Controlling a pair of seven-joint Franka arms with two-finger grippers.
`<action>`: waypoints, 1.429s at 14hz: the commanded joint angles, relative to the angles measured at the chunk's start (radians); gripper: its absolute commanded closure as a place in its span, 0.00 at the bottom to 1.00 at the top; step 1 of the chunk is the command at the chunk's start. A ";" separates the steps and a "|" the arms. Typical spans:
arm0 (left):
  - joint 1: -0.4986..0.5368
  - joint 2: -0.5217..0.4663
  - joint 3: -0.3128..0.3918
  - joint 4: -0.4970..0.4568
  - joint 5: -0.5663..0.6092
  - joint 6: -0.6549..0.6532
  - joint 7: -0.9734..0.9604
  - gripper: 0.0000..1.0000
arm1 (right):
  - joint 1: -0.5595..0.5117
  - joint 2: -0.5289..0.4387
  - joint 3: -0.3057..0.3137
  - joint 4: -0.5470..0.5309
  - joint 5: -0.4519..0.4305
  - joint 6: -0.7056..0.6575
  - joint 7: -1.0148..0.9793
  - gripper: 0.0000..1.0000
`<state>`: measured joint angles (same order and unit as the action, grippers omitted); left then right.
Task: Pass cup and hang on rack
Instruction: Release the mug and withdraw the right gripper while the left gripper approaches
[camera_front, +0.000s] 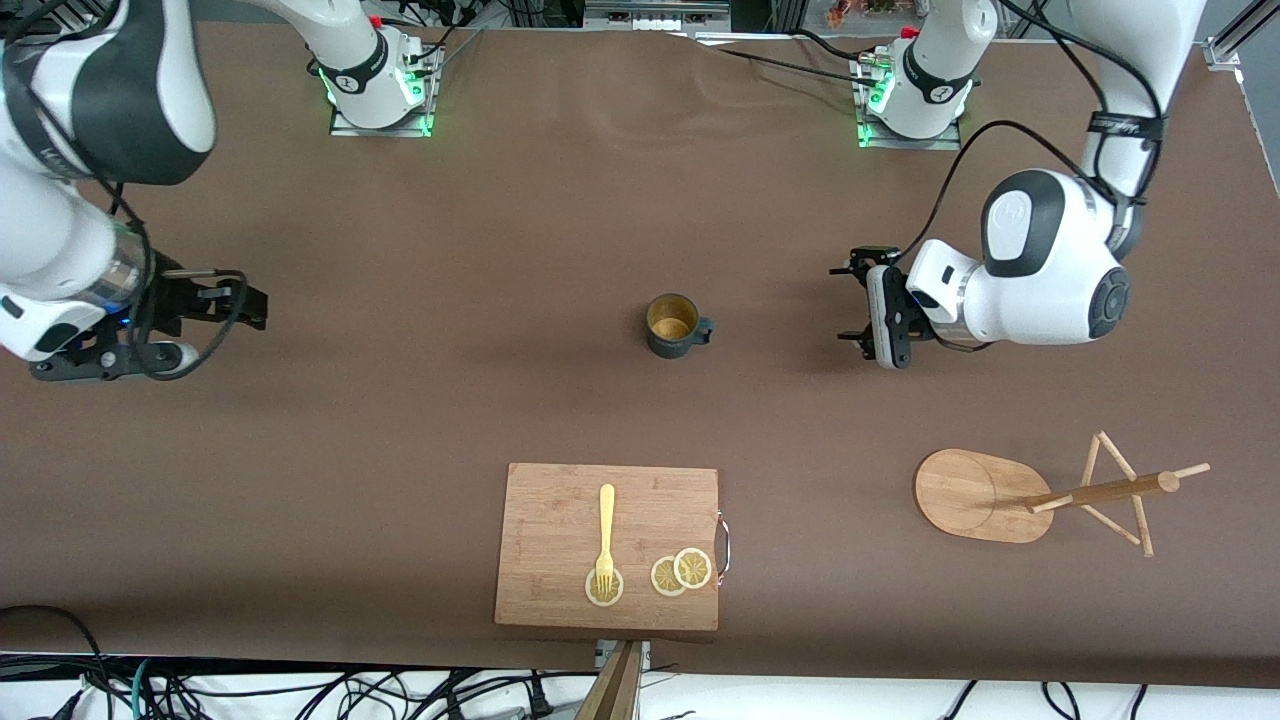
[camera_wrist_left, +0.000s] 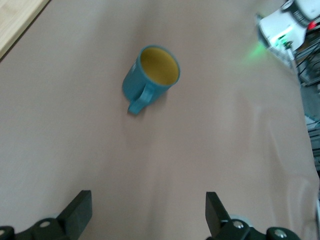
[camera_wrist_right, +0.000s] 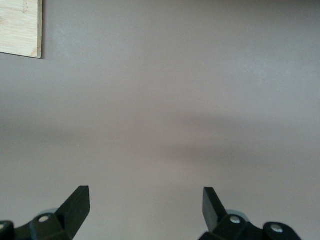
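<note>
The dark teal cup will be held by the handle (camera_front: 704, 330) (camera_wrist_left: 142, 99), as my left gripper should close on it from both sides.
The dark teal cup (camera_front: 675, 325) stands upright on the brown table near its middle, yellow inside showing, handle toward the left arm's end. It also shows in the left wrist view (camera_wrist_left: 150, 77). My left gripper (camera_front: 846, 304) is open and empty, high above the table beside the cup on its handle side, a clear gap away; its jaws stand wide apart in the left wrist view (camera_wrist_left: 149, 215). The bamboo rack (camera_front: 975, 495) stands nearer the front camera at the left arm's end. My right gripper (camera_front: 215, 330) is open and empty at the right arm's end, over bare table (camera_wrist_right: 145, 207).
A wooden cutting board (camera_front: 560, 545) lies near the front edge, with a yellow fork (camera_front: 605, 535) and lemon slices (camera_front: 680, 572) on it. Its corner shows in the right wrist view (camera_wrist_right: 20, 27). The rack's pegs (camera_front: 1120, 490) spread out around its post.
</note>
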<state>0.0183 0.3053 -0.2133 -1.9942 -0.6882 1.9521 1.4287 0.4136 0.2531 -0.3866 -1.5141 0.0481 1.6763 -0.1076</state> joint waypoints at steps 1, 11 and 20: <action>0.022 0.037 -0.005 -0.086 -0.193 0.079 0.284 0.00 | -0.152 -0.093 0.167 -0.098 -0.019 0.048 -0.040 0.00; 0.022 0.281 -0.005 -0.117 -0.764 0.097 1.053 0.00 | -0.470 -0.281 0.411 -0.268 -0.065 0.089 -0.029 0.00; -0.089 0.411 -0.008 -0.075 -0.976 0.099 1.222 0.00 | -0.440 -0.252 0.361 -0.213 -0.051 -0.006 -0.020 0.00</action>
<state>-0.0537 0.6878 -0.2206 -2.0976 -1.6336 2.0491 2.5977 -0.0350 -0.0044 -0.0204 -1.7457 -0.0075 1.6652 -0.1330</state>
